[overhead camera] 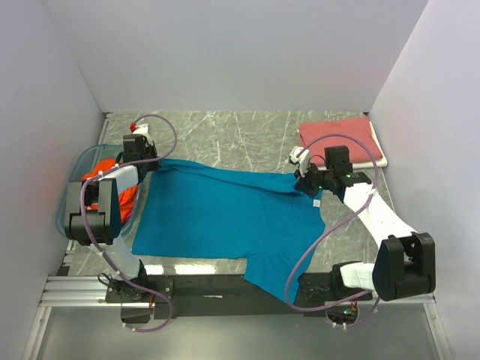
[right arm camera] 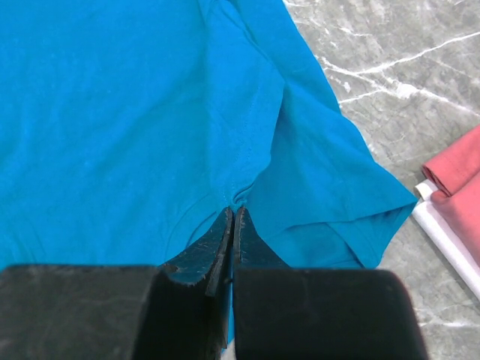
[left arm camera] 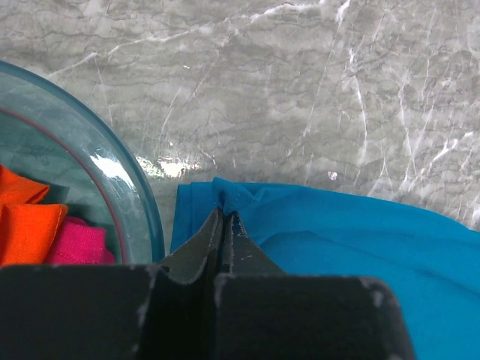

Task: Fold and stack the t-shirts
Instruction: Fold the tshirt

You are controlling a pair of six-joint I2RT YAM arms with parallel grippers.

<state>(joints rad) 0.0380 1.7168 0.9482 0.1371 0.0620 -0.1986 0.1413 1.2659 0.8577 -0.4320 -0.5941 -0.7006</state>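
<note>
My left gripper holds just a small tuck beside the loose corner of the teal blue t-shirt. I should open it and grab the cloth farther in from the t-shirt's edge (left arm camera: 292,253).
The teal blue t-shirt (overhead camera: 225,217) lies spread across the middle of the table, its far edge stretched between both grippers. My left gripper (overhead camera: 152,163) is shut on its far left corner, seen pinched in the left wrist view (left arm camera: 227,214). My right gripper (overhead camera: 306,184) is shut on its far right part near the sleeve seam, pinched in the right wrist view (right arm camera: 234,210). The dusty red t-shirt (overhead camera: 337,139) lies folded at the back right on a white sheet. The bright orange t-shirt (overhead camera: 120,196) sits in the tub on the left.
A translucent blue plastic tub (overhead camera: 73,180) stands at the left wall, close beside my left gripper; its rim (left arm camera: 142,217) shows in the left wrist view with orange and pink cloth inside. Grey walls close in on three sides. The shirt's near corner hangs over the black front rail (overhead camera: 195,281).
</note>
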